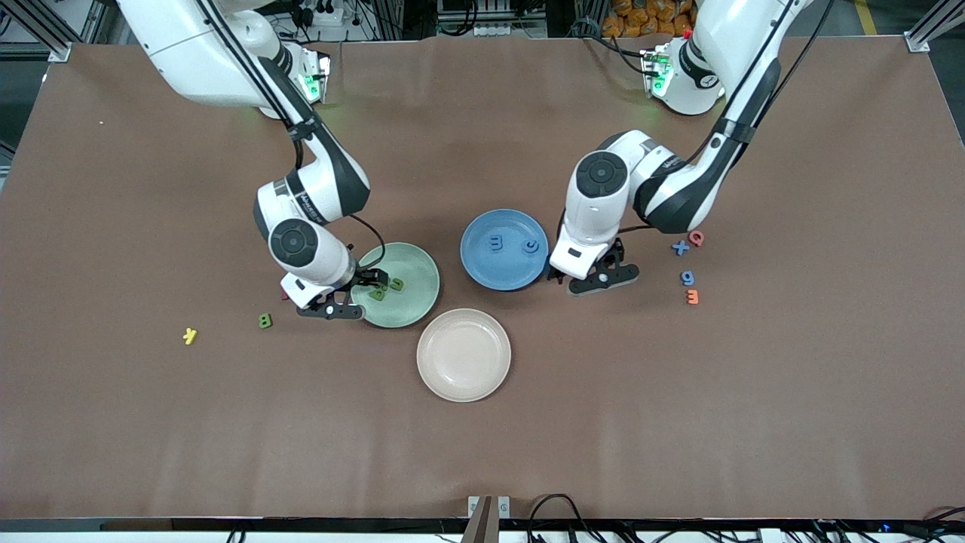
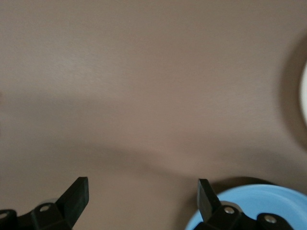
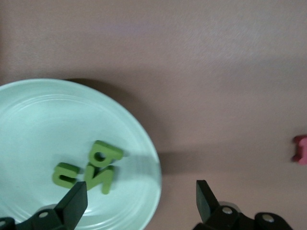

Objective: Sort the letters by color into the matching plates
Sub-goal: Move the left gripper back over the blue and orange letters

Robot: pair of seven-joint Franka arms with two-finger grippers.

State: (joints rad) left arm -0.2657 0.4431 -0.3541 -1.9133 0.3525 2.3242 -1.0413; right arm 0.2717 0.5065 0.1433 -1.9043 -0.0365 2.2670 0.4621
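The green letter is lying on the table beside the pale green plate. Next, my right gripper closes on its straight and rounded sides (image 1: 264, 320).
The pale green plate (image 1: 416, 265) holds three green letters (image 1: 386, 287), also seen in the right wrist view (image 3: 98, 165). My right gripper (image 1: 359, 291) is open and empty, low over that plate's rim (image 3: 144, 143) at the right arm's end. A fourth green letter (image 1: 264, 320) lies on the table beside the plate. The blue plate (image 1: 503, 273) holds two blue letters (image 1: 495, 242). My left gripper (image 1: 586, 275) is open and empty over bare table beside the blue plate (image 2: 259, 203). Two blue letters (image 1: 681, 247) (image 1: 687, 277) lie toward the left arm's end.
A beige-pink plate (image 1: 464, 354) sits nearer the front camera, between the two plates. A red letter (image 1: 696, 238) and an orange one (image 1: 692, 297) lie by the loose blue letters. A yellow letter (image 1: 190, 335) lies toward the right arm's end. A pink piece (image 3: 301, 149) lies by the right gripper.
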